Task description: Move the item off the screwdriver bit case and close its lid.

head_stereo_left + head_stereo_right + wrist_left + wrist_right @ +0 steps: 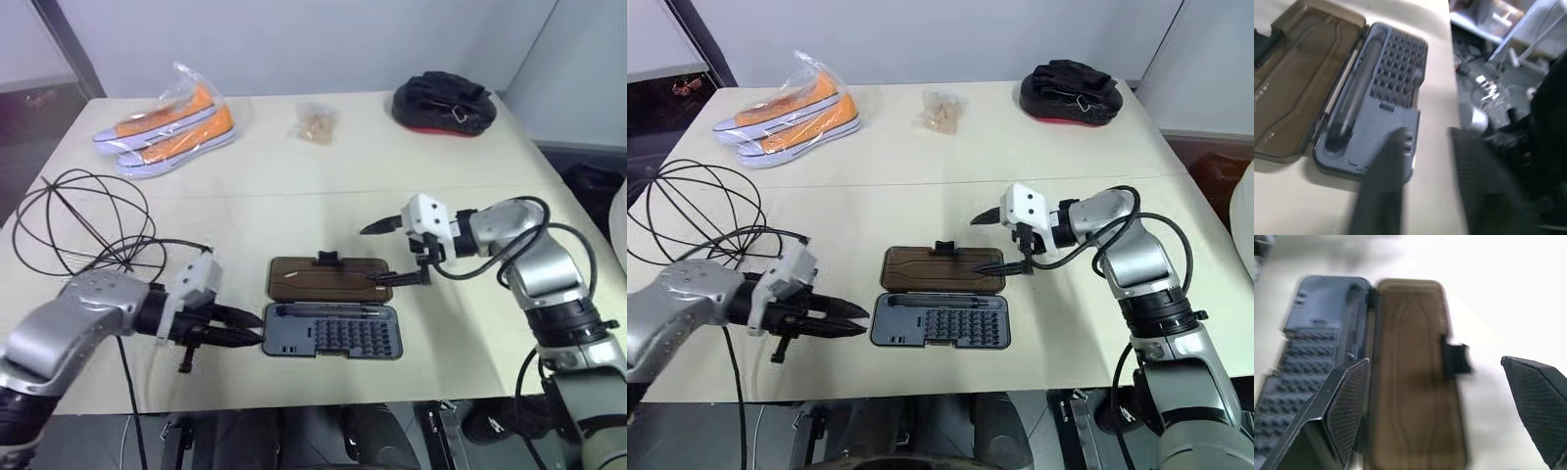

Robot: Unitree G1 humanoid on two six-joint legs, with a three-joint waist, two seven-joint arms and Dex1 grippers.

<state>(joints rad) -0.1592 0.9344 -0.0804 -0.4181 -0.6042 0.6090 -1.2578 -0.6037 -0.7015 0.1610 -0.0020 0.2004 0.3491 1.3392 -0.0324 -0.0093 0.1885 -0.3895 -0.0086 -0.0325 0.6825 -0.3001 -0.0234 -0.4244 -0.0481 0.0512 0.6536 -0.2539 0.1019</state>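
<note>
Next, my right gripper pinches the far edge (361, 259) beside the clasp, as it is spread wide across the end of the flat lid, while my left gripper steadies the tray.
The item (83, 220), a sphere of thin black wire hoops, rests on the table at the left, well apart from the screwdriver bit case. The case's grey-blue tray (331, 330) with rows of bits lies near the table's front edge. Its smoky brown lid (328, 277) lies flat open behind the tray, with the black clasp (326, 258) on its far edge. My left gripper (257, 336) is partly open and empty, its tips at the tray's left end. My right gripper (380, 255) hangs open over the lid's right end, holding nothing.
Orange sneakers in clear plastic (167, 122) lie at the back left. A small clear bag (315, 122) lies at the back middle and a black-and-red pouch (443, 103) at the back right. The table's front edge (323, 397) runs just below the tray.
</note>
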